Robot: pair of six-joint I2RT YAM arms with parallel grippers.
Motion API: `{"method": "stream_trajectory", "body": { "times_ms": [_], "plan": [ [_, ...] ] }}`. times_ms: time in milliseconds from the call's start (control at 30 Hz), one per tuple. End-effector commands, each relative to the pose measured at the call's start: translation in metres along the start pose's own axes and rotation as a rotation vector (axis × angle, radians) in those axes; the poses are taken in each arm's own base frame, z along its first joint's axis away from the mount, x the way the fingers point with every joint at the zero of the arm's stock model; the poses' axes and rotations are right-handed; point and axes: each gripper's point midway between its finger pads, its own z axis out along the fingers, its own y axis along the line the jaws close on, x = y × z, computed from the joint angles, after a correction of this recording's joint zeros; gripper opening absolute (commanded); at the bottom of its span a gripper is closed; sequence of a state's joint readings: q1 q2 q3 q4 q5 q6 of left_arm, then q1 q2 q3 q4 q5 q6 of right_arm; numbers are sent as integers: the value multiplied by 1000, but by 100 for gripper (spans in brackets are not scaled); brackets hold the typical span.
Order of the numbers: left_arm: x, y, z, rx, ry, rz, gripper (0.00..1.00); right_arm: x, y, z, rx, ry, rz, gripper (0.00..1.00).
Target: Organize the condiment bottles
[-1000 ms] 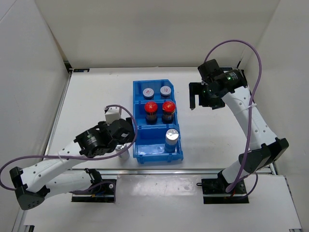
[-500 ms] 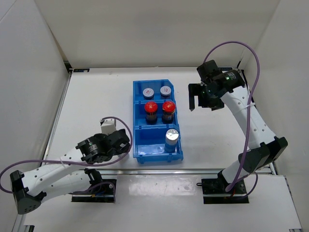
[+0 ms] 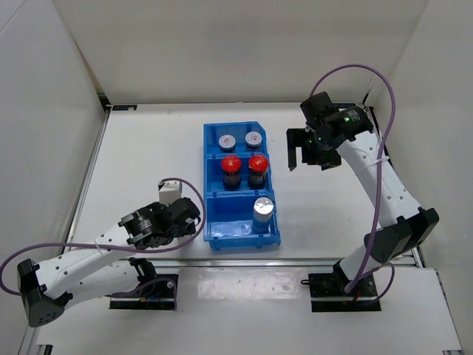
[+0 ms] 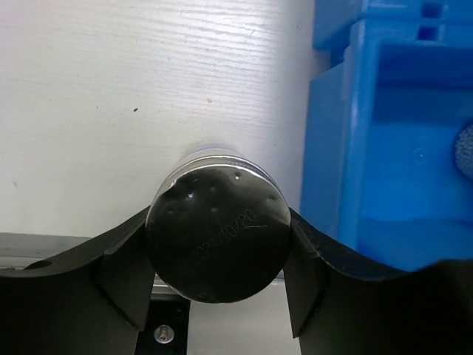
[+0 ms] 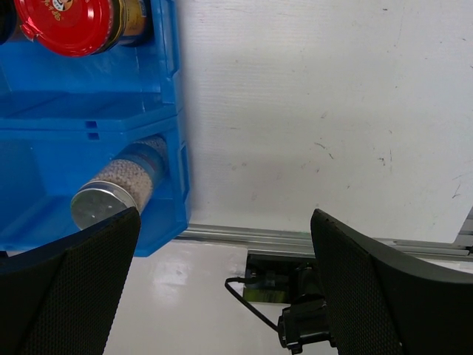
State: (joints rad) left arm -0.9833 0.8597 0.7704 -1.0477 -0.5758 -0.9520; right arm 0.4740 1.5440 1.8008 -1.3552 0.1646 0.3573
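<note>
My left gripper needs to release the silver-capped bottle next to the other silver-capped bottle (image 3: 230, 223) (image 4: 411, 160) in the near compartment of the blue bin.
My left gripper (image 4: 218, 248) is shut on a silver-capped bottle (image 4: 218, 233) that stands upright on the table just left of the blue bin (image 4: 384, 148). From above, the left gripper (image 3: 188, 218) covers that bottle. The bin (image 3: 209, 185) holds two grey-lidded bottles (image 3: 227, 141) at the far end and two red-capped bottles (image 3: 231, 163) in the middle. Another silver-capped bottle (image 3: 263, 208) stands in the near compartment. My right gripper (image 3: 297, 150) hangs open and holds nothing, to the right of the bin's far end. Its wrist view shows the binned silver-capped bottle (image 5: 111, 196) and a red cap (image 5: 66, 22).
White walls close in the table at the back and both sides. A metal rail (image 3: 244, 259) runs along the near edge, close to the bin's front. The right arm's base and cable (image 5: 295, 310) show beyond that rail.
My left gripper's jaws have closed onto the silver-capped bottle beside the bin, after the arm dropped lower and a little toward the near edge. The right arm has barely moved.
</note>
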Motion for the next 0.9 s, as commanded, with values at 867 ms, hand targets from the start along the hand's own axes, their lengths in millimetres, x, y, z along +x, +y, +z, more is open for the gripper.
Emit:
{"method": "stream_trajectory", "body": {
  "times_ms": [867],
  "plan": [
    [-68,-153,-24,438,-159,250,25,22,-8,0,25,82,-19,99]
  ]
}}
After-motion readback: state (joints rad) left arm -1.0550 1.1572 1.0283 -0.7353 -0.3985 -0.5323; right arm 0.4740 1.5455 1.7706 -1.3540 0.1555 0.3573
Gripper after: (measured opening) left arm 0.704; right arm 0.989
